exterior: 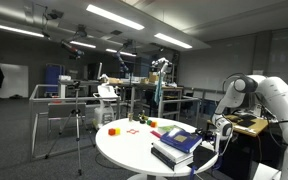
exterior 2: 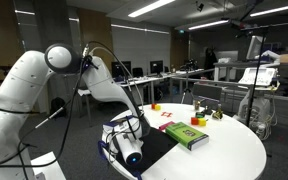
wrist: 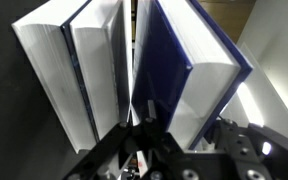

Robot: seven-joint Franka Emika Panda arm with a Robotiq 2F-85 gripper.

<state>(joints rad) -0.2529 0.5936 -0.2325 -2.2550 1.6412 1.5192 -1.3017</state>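
Note:
The robot's gripper should set the blue book, now held by its cover's edge, down flat on top of the stack of books (exterior: 173, 143) at the table's edge.
My gripper (wrist: 142, 128) comes in from the bottom of the wrist view, its fingers half open, gripping a blue book. The blue book (wrist: 184, 45) is shut, showing its white page block (wrist: 212, 100). Two more white page blocks (wrist: 54, 70) stand to the left. In both exterior views the gripper (exterior: 216, 130) (exterior 2: 125, 140) sits low at the rim of the round white table (exterior: 124, 155) (exterior 2: 234, 150), against the stack of books (exterior: 178, 146). A green book (exterior 2: 187, 135) lies just beyond.
Small coloured blocks lie on the table: a red one (exterior: 114, 129), orange and yellow ones (exterior: 142, 120) (exterior 2: 197, 122). A tripod (exterior: 77, 120) stands beside the table. Desks, racks and monitors fill the room behind. The white robot arm (exterior 2: 29, 90) (exterior: 274, 100) arches over the table edge.

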